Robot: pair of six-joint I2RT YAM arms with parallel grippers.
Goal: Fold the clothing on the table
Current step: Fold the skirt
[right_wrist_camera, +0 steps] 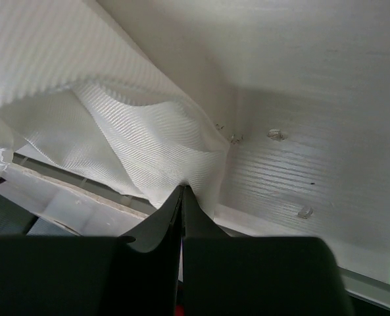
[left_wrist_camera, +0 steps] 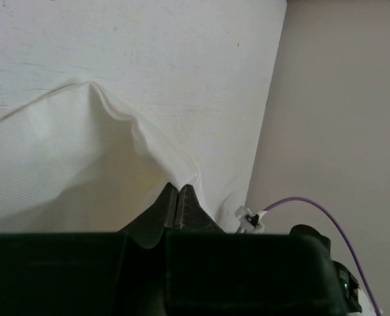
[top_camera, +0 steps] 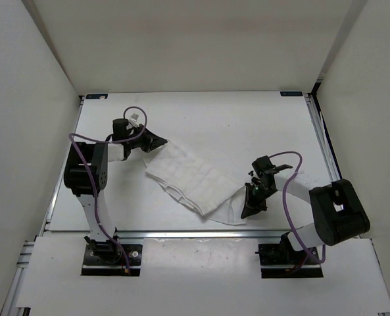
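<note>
The clothing slants toward the front rail, so my right gripper will take a new grip on the clothing's near end and swing it outward to straighten the clothing before folding.
The clothing (top_camera: 193,181), a thin white ribbed garment, stretches diagonally across the table (top_camera: 214,122) between the two arms. My left gripper (top_camera: 160,143) is shut on the upper-left end of the clothing (left_wrist_camera: 70,158), which rises in a fold up to the closed black tips (left_wrist_camera: 176,189). My right gripper (top_camera: 250,209) is shut on the lower-right end near the table's front rail. In the right wrist view the cloth (right_wrist_camera: 135,138) bunches into the pinched tips (right_wrist_camera: 181,189) and lies on the table.
Silver rails (top_camera: 181,234) run along the table's front and sides. White walls (top_camera: 30,99) enclose the table on three sides. Purple cables (top_camera: 290,191) loop off both arms. The arm bases (top_camera: 109,253) sit at the near edge.
</note>
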